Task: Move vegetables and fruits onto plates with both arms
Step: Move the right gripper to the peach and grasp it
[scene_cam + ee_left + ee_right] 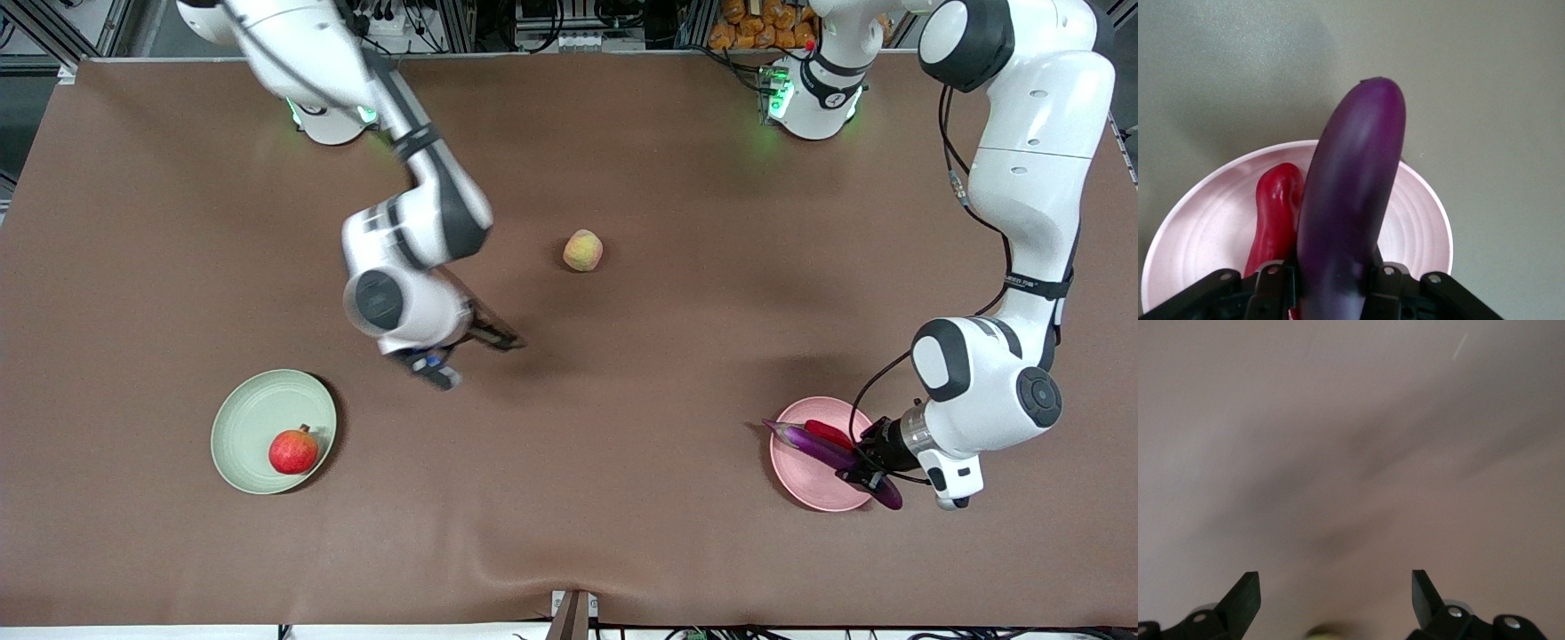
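Note:
My right gripper is going to close around the middle of the peach-like fruit (582, 251) (1325, 637), since that fruit is still lying on the table, off both plates.
My left gripper (862, 467) is shut on the long purple eggplant (822, 447) and holds it low over the pale pink plate (800, 480). In the left wrist view the eggplant (1351, 200) sticks out between my jaws (1331, 280), past the plate's rim (1205, 227). The red chili pepper (829, 433) lies in the pink plate beside the eggplant (1275, 213). The red apple-like fruit (293, 452) sits in the pale green plate (253, 413). The peach-like fruit (582, 250) lies on the table mid-way. My right gripper (502, 338) is open and empty (1336, 583) over bare table between the green plate and the peach.
The brown table cover (569, 498) has a small ridge near its front edge. A blurred yellowish-green spot (1328, 632) shows at the edge of the right wrist view. Both arm bases stand along the table's back edge.

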